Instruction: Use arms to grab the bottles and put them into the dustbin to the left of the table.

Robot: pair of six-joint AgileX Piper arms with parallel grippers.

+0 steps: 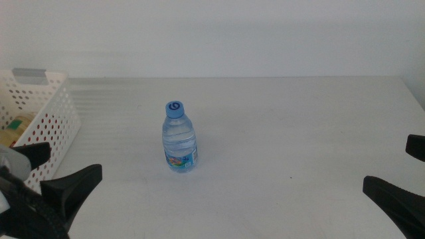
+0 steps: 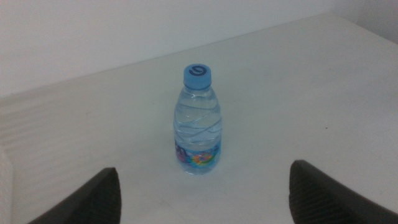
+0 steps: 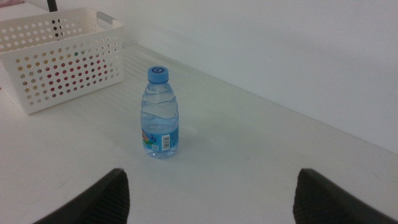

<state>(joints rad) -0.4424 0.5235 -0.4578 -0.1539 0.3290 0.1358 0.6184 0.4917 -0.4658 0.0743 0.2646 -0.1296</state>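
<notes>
The water bottle's body (image 1: 180,149) (image 2: 198,138), just above the colourful label, is the next place my left gripper should go to and close.
A small clear water bottle (image 1: 179,139) with a blue cap stands upright on the white table (image 1: 285,126), left of centre. It also shows in the left wrist view as the bottle (image 2: 199,121) and in the right wrist view as the bottle (image 3: 160,115). The white perforated basket (image 1: 46,113) sits at the table's left edge, with something yellow and green inside. My left gripper (image 1: 56,176) is open at the bottom left, short of the bottle. My right gripper (image 1: 405,172) is open at the bottom right, far from it. Both hold nothing.
In the right wrist view the basket (image 3: 59,56) stands beyond the bottle, and red and yellow colours show through its holes. A pale wall runs behind the table's far edge. Bare tabletop surrounds the bottle on all sides.
</notes>
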